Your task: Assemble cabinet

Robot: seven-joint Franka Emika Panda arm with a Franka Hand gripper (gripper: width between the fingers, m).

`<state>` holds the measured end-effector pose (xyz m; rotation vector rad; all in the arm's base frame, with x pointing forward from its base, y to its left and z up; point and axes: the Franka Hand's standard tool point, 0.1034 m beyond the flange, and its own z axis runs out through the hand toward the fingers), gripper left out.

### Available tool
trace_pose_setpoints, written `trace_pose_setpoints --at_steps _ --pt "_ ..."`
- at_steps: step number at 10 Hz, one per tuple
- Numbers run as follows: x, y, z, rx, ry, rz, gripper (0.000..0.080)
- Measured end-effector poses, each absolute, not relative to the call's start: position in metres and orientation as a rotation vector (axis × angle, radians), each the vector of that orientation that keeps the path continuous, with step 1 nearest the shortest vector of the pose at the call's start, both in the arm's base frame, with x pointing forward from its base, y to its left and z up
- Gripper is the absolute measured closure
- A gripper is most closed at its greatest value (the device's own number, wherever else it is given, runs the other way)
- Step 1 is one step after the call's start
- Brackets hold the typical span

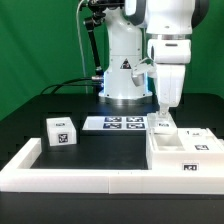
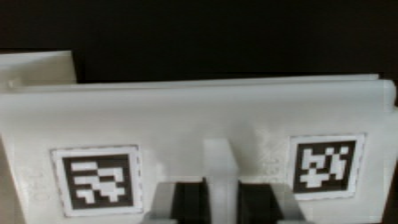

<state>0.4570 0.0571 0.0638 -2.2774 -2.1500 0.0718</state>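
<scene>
Next, I release the small white tagged piece in the cabinet shell's compartment [image 1: 174,146] nearest the small white tagged block.
The cabinet shell [image 1: 188,152], white and boxy with square compartments and tags, lies at the exterior view's right. A small white tagged block [image 1: 60,131] sits apart at the left. My gripper [image 1: 164,121] hangs straight down over the shell's rear left corner, with its fingertips at a small white tagged piece [image 1: 163,129] there. In the wrist view a white cabinet piece [image 2: 214,110] with two tags fills the frame. My gripper [image 2: 226,200] has its dark fingers [image 2: 187,202] close together on either side of a narrow white rib [image 2: 226,165] of that piece.
The marker board [image 1: 113,124] lies flat in front of the robot base [image 1: 122,85]. A long low white border rail [image 1: 70,172] runs along the table's front and left. The black table [image 1: 100,145] ends at a green backdrop.
</scene>
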Motion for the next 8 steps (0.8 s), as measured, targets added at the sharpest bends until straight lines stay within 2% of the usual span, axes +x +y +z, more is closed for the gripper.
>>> trace_pose_setpoints --at_steps 8 --pt "0.471 0.057 0.064 -2.284 -2.150 0.052 0.0731"
